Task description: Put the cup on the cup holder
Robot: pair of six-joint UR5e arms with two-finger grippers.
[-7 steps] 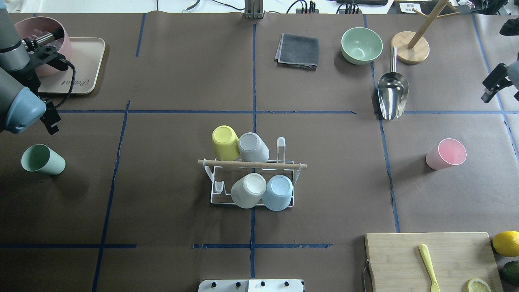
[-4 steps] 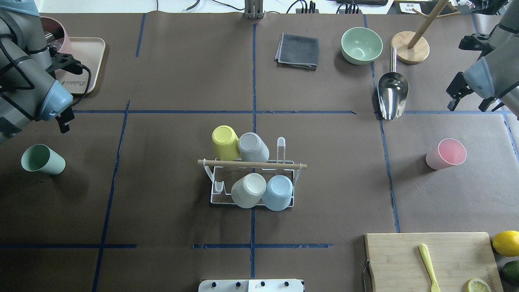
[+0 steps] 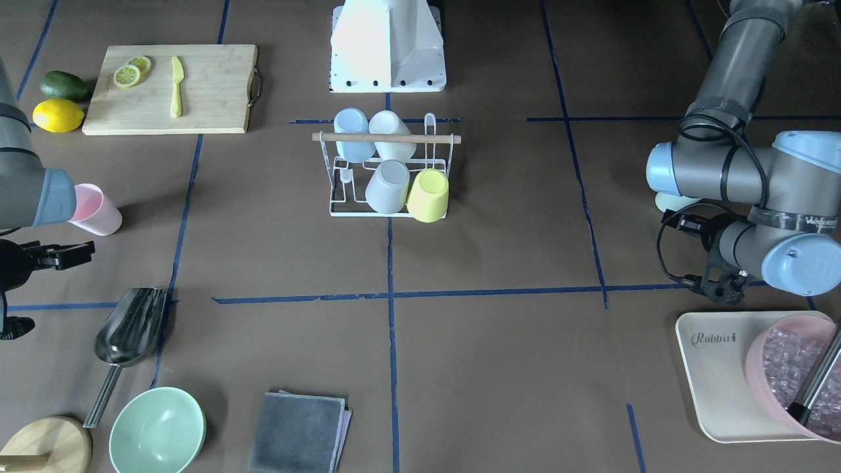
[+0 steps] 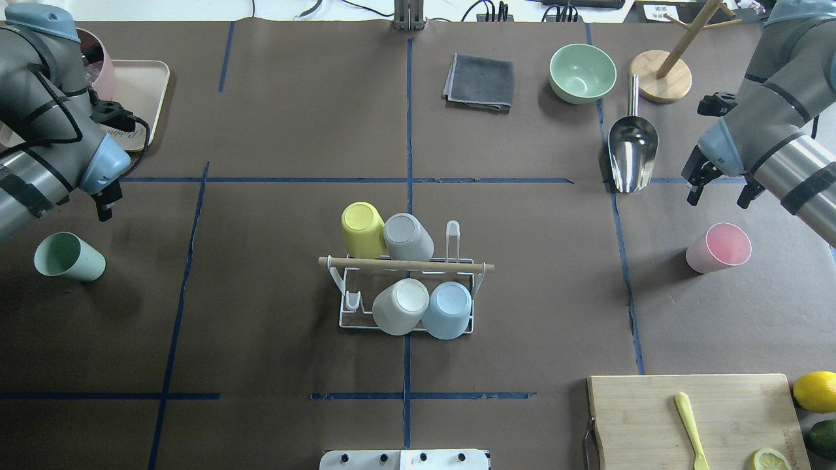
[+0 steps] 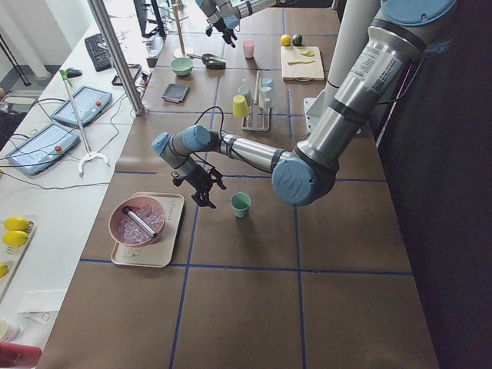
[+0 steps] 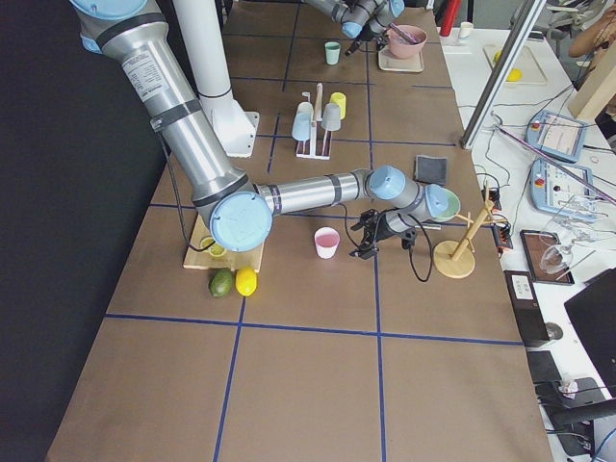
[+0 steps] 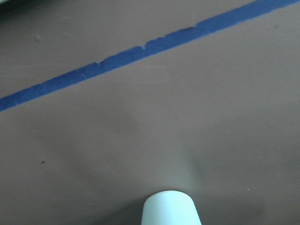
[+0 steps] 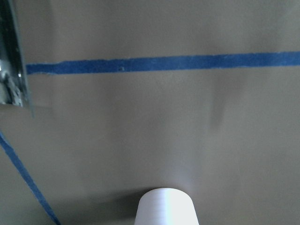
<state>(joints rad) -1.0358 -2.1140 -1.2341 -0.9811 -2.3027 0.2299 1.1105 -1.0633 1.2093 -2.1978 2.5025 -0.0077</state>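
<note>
I move my right gripper to the pink cup next and close it around the middle of the cup's sides (image 3: 98,212) (image 8: 167,214).
The cup holder (image 4: 346,313) is a white wire rack with a wooden rod (image 4: 405,264) across its top, at the table's middle; it also shows in the front-facing view (image 3: 338,197). Yellow, grey, white and light blue cups hang on it. A green cup (image 4: 68,256) stands at the left. A pink cup (image 4: 718,248) stands at the right. My left gripper (image 3: 700,257) hangs open and empty just beyond the green cup. My right gripper (image 4: 718,190) hangs open and empty just beyond the pink cup. Each wrist view shows a cup's base and side at its bottom edge.
A tray (image 4: 147,98) with a pink bowl of ice sits far left. A grey cloth (image 4: 480,81), green bowl (image 4: 581,72), metal scoop (image 4: 632,153) and wooden stand (image 4: 661,77) lie at the far side. A cutting board (image 4: 692,418), lemon and avocado are near right.
Both arms have swung inward over the table. The left gripper has come closer to the green cup and the right gripper closer to the pink cup. The cups have not moved.
</note>
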